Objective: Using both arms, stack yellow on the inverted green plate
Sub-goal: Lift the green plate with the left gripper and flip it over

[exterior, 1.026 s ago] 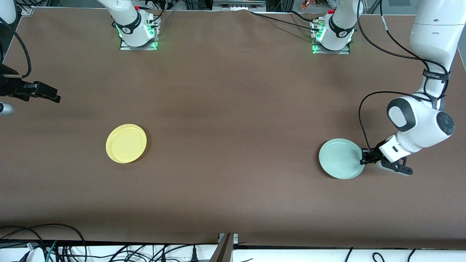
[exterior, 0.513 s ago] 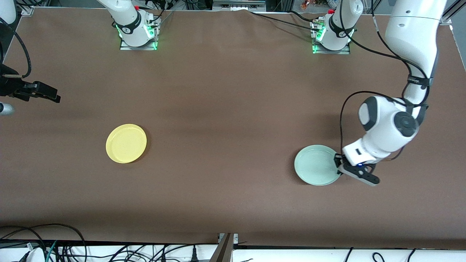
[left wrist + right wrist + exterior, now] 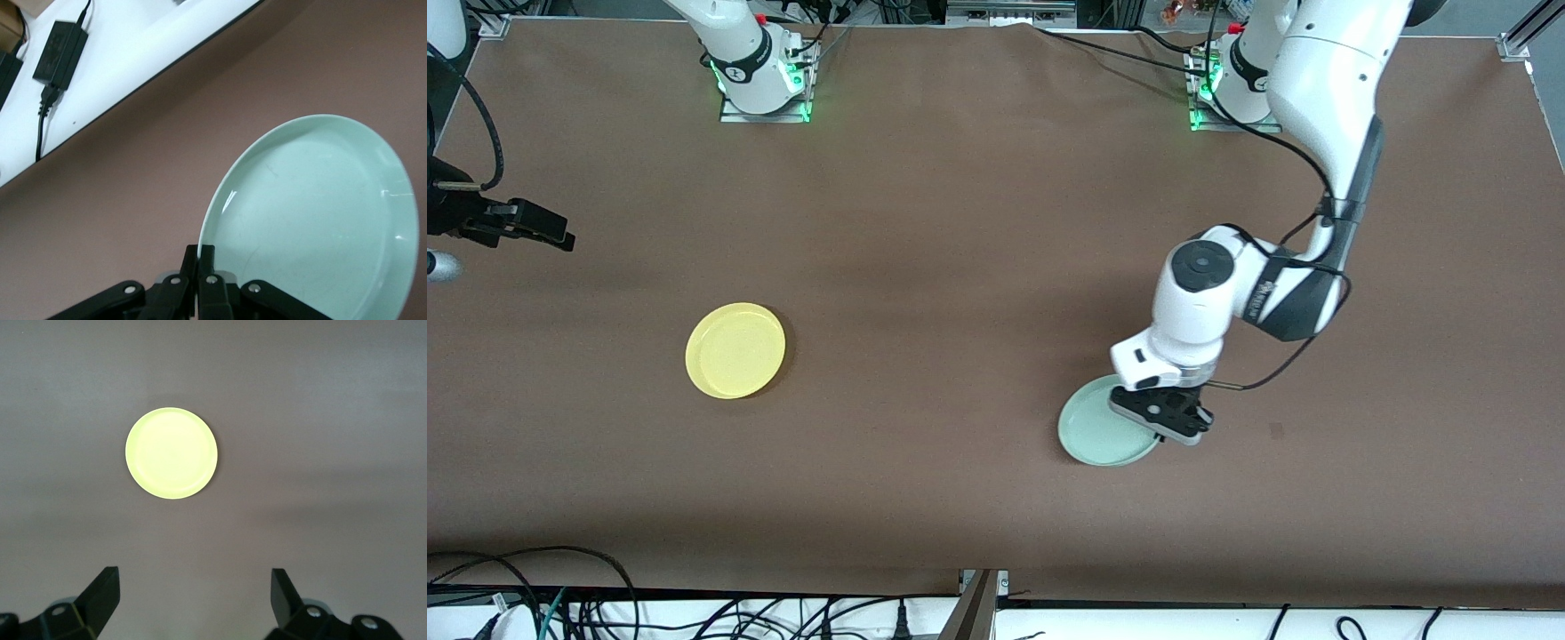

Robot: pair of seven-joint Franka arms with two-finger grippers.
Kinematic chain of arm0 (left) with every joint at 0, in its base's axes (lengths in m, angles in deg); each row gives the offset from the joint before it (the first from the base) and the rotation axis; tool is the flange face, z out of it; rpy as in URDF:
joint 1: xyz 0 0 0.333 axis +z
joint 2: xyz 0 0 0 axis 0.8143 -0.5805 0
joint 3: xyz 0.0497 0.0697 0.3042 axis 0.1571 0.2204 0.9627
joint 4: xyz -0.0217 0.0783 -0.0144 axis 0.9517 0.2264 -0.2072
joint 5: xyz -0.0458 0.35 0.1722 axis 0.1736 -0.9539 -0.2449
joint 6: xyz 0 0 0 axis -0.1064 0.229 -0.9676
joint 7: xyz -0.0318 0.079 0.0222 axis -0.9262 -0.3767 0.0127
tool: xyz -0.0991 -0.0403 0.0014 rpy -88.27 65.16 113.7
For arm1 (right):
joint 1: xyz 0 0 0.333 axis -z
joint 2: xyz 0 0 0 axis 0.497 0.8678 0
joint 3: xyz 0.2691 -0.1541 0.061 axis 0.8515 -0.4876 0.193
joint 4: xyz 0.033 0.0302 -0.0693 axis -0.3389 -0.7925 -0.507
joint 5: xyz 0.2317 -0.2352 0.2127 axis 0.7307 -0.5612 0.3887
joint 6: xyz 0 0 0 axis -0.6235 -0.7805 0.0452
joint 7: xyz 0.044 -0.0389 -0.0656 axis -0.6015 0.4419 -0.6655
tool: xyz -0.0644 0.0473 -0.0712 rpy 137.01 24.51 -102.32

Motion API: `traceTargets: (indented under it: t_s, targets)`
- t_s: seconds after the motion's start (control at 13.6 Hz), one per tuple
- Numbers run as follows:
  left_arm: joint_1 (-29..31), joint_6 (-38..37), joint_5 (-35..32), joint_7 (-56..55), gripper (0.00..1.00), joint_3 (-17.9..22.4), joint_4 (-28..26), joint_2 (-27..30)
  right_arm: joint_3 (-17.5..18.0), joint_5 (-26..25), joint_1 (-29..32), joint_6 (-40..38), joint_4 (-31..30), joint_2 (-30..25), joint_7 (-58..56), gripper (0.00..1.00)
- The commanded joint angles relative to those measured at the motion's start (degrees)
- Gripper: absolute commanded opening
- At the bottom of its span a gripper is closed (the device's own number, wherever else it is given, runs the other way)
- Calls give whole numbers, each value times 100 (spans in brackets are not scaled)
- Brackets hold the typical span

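Note:
I will put the green plate down, now held low over the table's middle, with my left gripper on bare table, level with the yellow plate, midway [image 3: 983, 359] between the arm bases.
My left gripper [image 3: 1158, 414] is shut on the rim of the pale green plate [image 3: 1100, 433] and holds it low over the middle of the table, toward the left arm's end. In the left wrist view the fingers [image 3: 215, 256] pinch the rim and the green plate [image 3: 313, 220] shows its hollow side. The yellow plate [image 3: 735, 350] lies flat on the table toward the right arm's end. My right gripper [image 3: 538, 227] is open and empty, high over the table's end; its wrist view looks down on the yellow plate [image 3: 171, 453] between the gripper's spread fingers [image 3: 193, 580].
The two arm bases [image 3: 763, 80] [image 3: 1236, 84] stand along the table's back edge. Cables [image 3: 587, 604] hang past the front edge. A black power adapter [image 3: 61, 50] lies on the white surface off the table edge.
My left arm has carried the green plate from near its end of the table toward the middle and slightly nearer the front camera. The right arm and yellow plate have not moved.

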Motion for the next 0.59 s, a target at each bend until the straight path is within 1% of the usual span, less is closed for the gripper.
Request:
traceTargets:
  t_s: [0.0,0.15,0.37,0.51]
  targets:
    - [-402,-250,-478,-317,0,157,876,-538,8,74,5,-17,-35,-45,41,100]
    - [-614,-591,-1294,-344,0,166,1307,-697,8,74,5,-17,-44,-45,41,100]
    - [-1132,-1276,-2060,-809,0,175,1834,-933,8,74,13,-17,-44,-54,41,100]
    - [-1439,-1812,-2893,-993,0,175,2257,-1118,8,74,13,-17,-35,-54,41,100]
